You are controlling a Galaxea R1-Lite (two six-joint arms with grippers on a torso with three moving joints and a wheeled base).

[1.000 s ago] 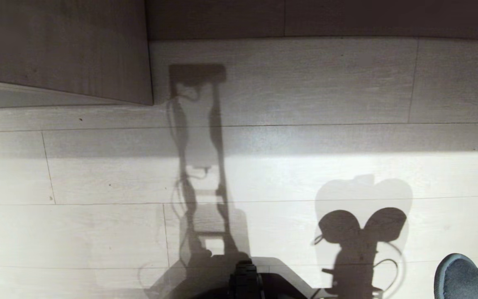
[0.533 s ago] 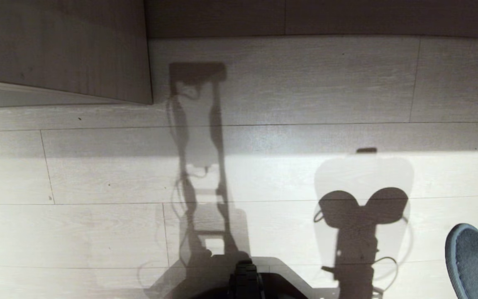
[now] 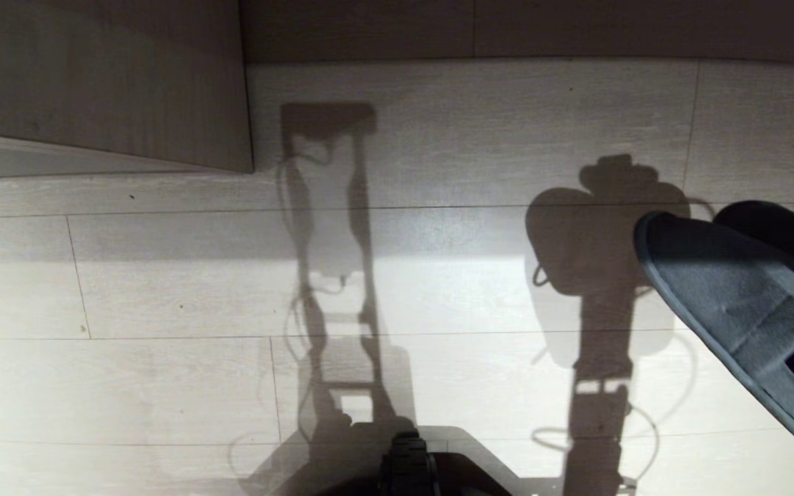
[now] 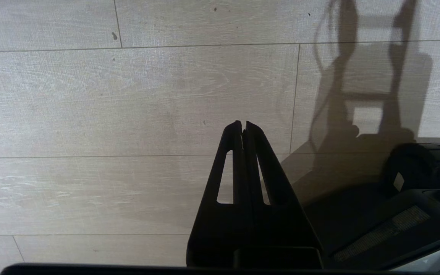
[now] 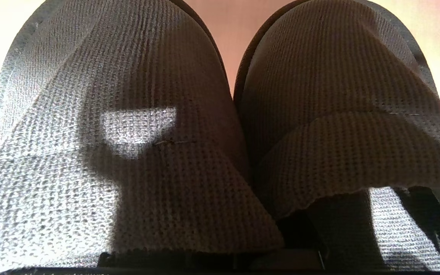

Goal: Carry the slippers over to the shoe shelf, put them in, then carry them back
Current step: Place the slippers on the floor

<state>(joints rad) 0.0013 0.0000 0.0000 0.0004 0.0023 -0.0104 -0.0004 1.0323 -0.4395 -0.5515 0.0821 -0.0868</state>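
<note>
The slippers, still hanging in the air, will be let go by my right gripper on the pale plank floor within their broad dark shadow (image 3: pixel 639 269).
The slippers (image 3: pixel 728 289) hang in the air at the right edge of the head view, dark grey with a greyish-blue insole, toes pointing away from me; the second one (image 3: pixel 776 227) peeks out behind the first. In the right wrist view both slippers (image 5: pixel 109 133) lie side by side and hide my right gripper, which is shut on them. My left gripper (image 4: pixel 243 124) is shut and empty over bare floor. The taupe unit (image 3: pixel 94 76) with the shoe shelf fills the far left corner. A pale board (image 3: pixel 25 160) runs along its near edge. The compartment's inside is hidden.
Pale wood-plank floor (image 3: pixel 163 386) spreads across the view, half in bright light. My base (image 3: pixel 407 468) shows at the bottom middle. A dark wall strip (image 3: pixel 542 31) runs along the far side. Shadows of my trunk and of the slippers lie on the floor.
The right arm has moved the slippers forward and slightly down from the bottom right corner into fuller view. Their shadow has slid farther away across the floor. The left gripper has stayed still.
</note>
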